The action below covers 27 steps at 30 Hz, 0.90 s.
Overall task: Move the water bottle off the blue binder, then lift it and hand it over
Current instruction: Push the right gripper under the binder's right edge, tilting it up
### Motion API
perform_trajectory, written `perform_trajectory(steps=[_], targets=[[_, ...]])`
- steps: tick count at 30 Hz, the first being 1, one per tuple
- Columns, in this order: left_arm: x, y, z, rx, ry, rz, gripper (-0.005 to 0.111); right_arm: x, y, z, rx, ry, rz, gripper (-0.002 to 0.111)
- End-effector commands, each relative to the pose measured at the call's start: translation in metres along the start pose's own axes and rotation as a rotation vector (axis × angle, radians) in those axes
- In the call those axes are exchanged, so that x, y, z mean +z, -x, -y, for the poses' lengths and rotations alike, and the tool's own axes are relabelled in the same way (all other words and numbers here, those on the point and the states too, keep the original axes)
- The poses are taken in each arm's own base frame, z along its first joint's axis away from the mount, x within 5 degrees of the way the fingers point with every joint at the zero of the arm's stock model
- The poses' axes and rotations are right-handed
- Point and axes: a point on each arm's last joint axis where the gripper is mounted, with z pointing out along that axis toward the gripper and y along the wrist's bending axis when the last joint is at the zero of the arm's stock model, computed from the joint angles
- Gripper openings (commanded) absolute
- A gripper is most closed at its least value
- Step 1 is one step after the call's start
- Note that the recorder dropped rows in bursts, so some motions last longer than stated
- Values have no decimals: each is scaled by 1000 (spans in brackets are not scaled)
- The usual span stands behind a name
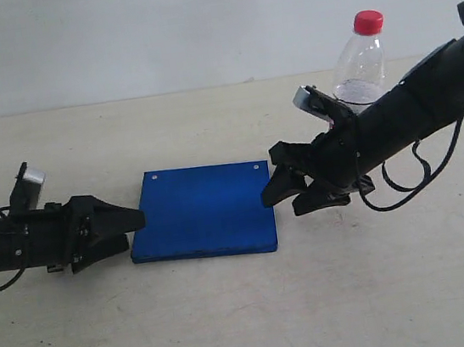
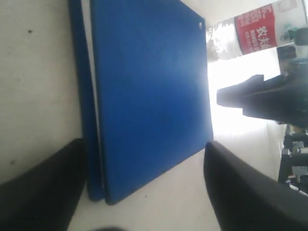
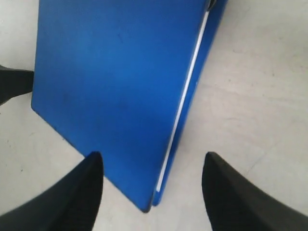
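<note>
I will close my left gripper on the blue binder's edge [image 1: 140, 204] [image 2: 90, 62] opposite my right gripper, near the middle of that edge, to lift the binder.
The blue binder [image 1: 203, 211] lies flat on the table with nothing on it; it also fills the left wrist view [image 2: 149, 96] and the right wrist view [image 3: 110, 72]. The water bottle [image 1: 360, 58] stands upright on the table beyond the binder's far right corner, its lower part hidden behind my right arm. Its red label shows in the left wrist view [image 2: 250, 33]. At the binder's left edge, my left gripper [image 1: 138, 219] [image 2: 144, 143] is open and empty. My right gripper [image 1: 271, 177] [image 3: 152, 155] is open and empty over the right edge.
The beige tabletop [image 1: 251, 316] stretches in front of the binder, and a pale wall [image 1: 153, 30] stands behind it. My right arm [image 1: 428, 101] slants down from the right, between the camera and the bottle. Cables [image 1: 404, 181] hang under that arm.
</note>
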Motion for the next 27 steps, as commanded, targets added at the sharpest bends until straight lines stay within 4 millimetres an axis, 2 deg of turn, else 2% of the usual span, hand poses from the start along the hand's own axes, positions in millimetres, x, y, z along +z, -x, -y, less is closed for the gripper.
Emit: perform_trajectory(steps=[1,8,10,19,23,27], targets=[[5,2,-5,-13,-7,-2,64,8,4,5,3,23,7,54],[4,3,7,16,-146,7,64,21,-1,2,3,130,-19,54],[3,4,12,16,-196,10,64,25,-3,-5,-19,155,-36,54],[3,4,12,19,-199,11,64,47,-18,-36,-181,219,-100,52],[3,4,12,20,-199,11,64,48,-20,-41,-193,242,-105,35],[1,5,10,49,-195,22,64,48,-20,-41,-209,247,-100,11]])
